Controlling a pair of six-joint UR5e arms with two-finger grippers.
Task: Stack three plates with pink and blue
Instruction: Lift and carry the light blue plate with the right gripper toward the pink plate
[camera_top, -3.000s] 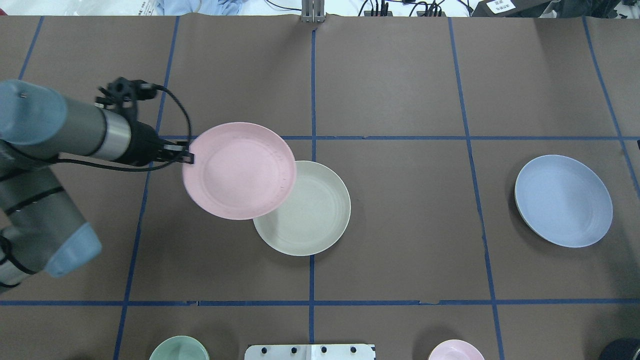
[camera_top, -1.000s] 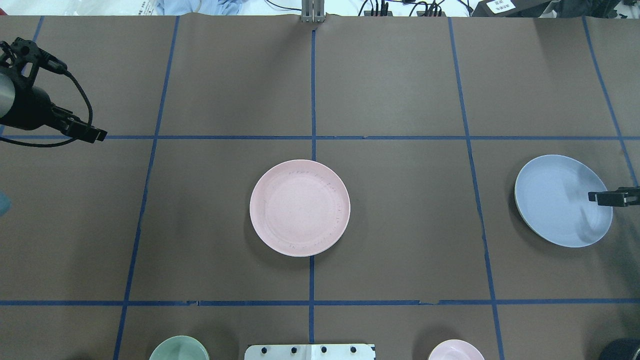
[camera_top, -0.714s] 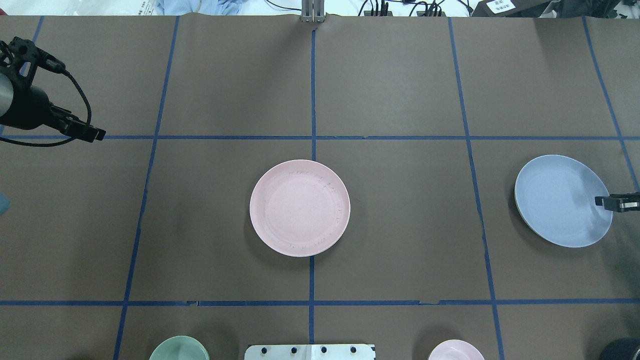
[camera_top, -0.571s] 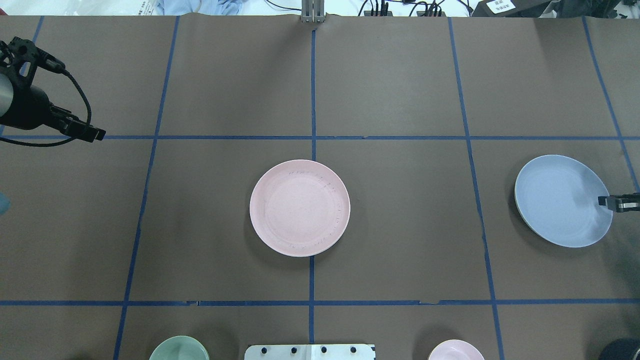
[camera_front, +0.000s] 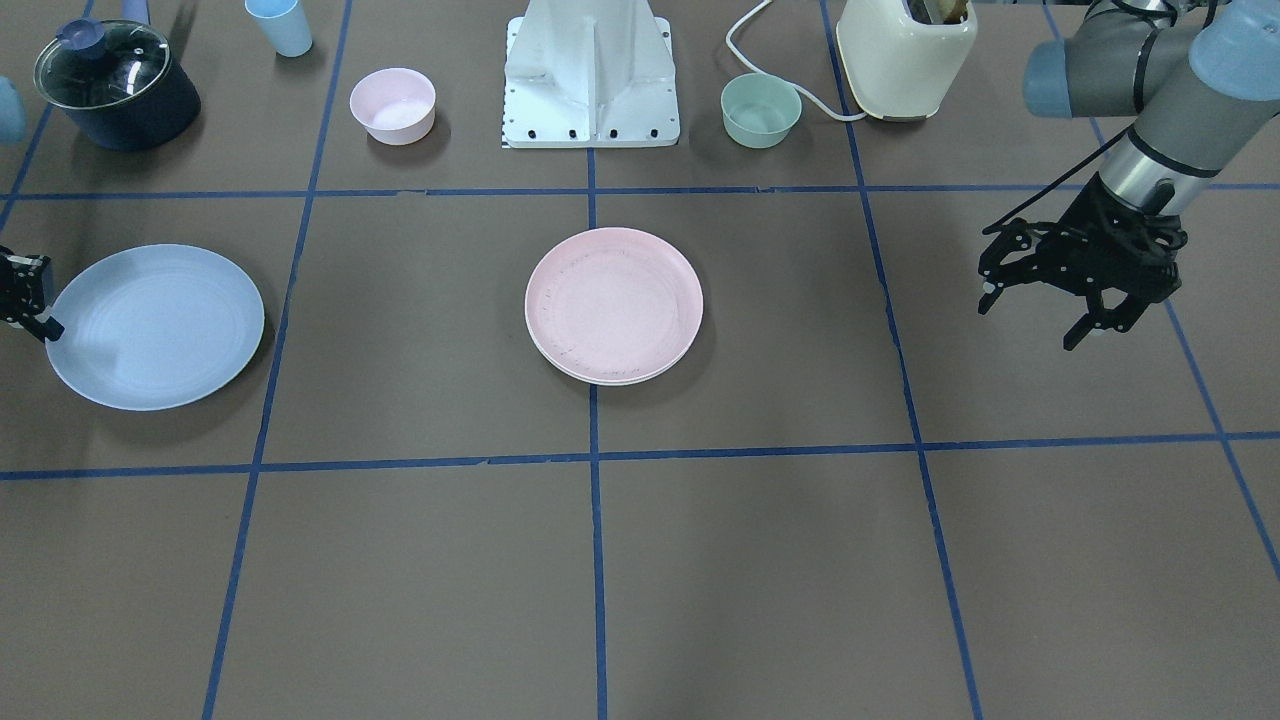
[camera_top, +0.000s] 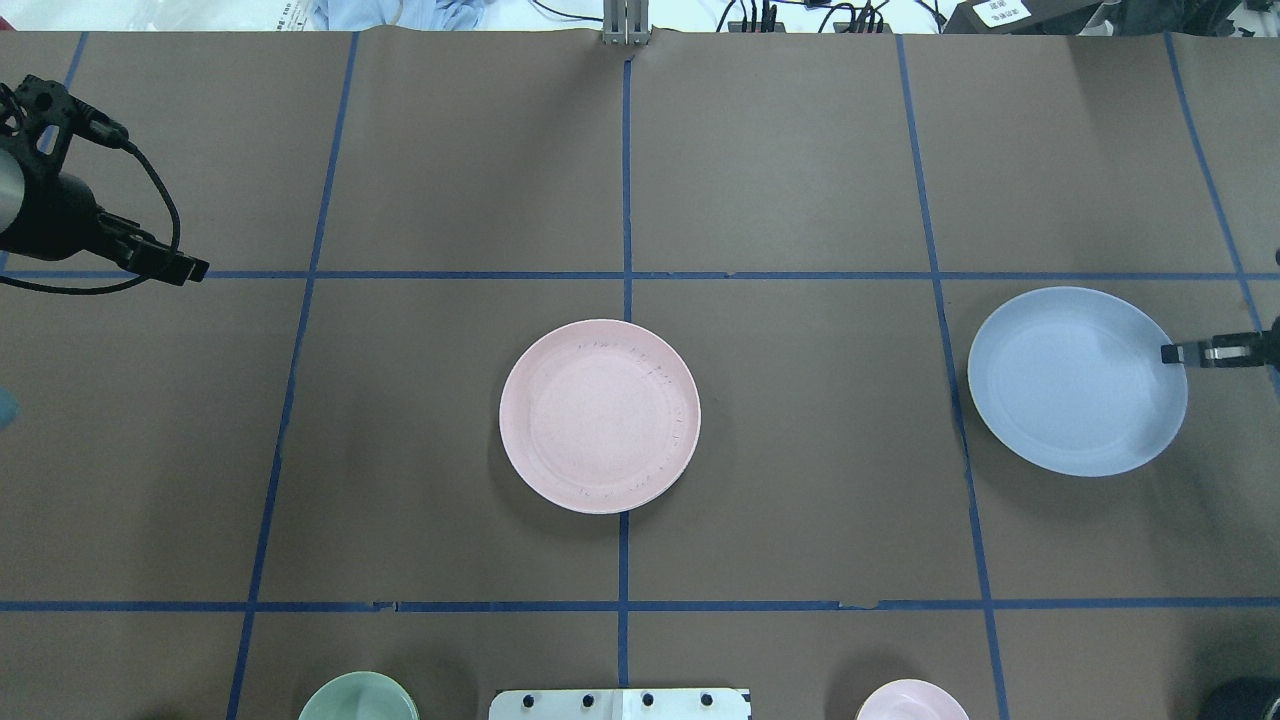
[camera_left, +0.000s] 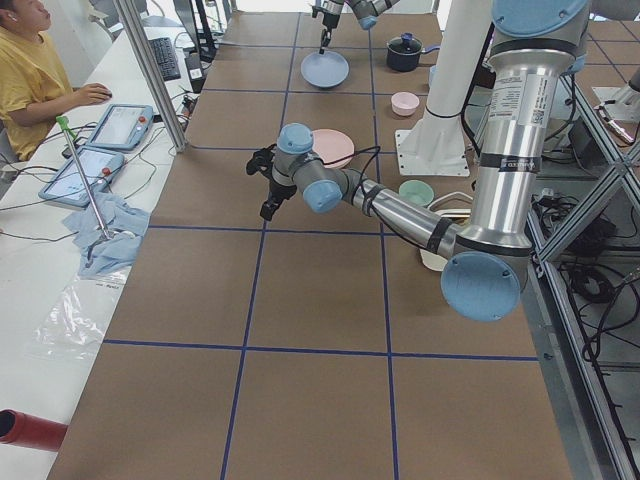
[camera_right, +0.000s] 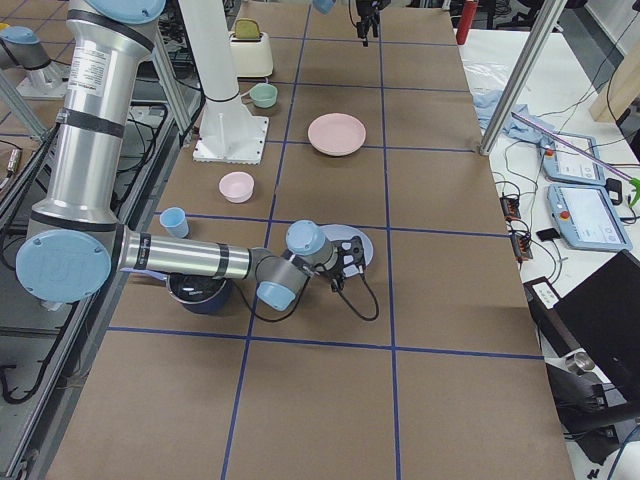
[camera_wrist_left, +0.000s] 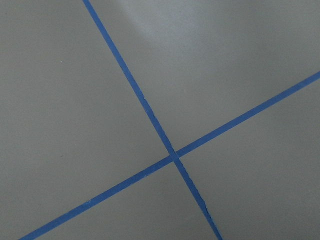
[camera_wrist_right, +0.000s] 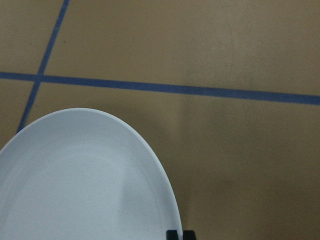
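Next, my right gripper lets go of the blue plate on top of the pink plate (camera_front: 613, 302) in the middle of the table.
The pink plate (camera_top: 599, 416) lies at the table's middle, stacked on the cream plate, which shows only as a thin pale rim (camera_front: 612, 382) beneath it. The blue plate (camera_top: 1077, 381) is at the right, held by its rim and raised a little off the table, with its shadow beneath. My right gripper (camera_top: 1172, 353) is shut on that plate's outer rim; the plate fills the lower left of the right wrist view (camera_wrist_right: 80, 180). My left gripper (camera_top: 190, 268) is open and empty, far left of the stack; in the front view (camera_front: 1035, 320) its fingers are spread.
Along the robot's side stand a small pink bowl (camera_front: 393, 104), a small green bowl (camera_front: 761, 109), a dark lidded pot (camera_front: 115, 85), a blue cup (camera_front: 279, 25), a cream toaster (camera_front: 905, 55) and the white robot base (camera_front: 592, 80).
The left gripper let go of the pink plate on the cream plate and drew back left. The right gripper took hold of the blue plate's rim and moved it up and toward the middle.
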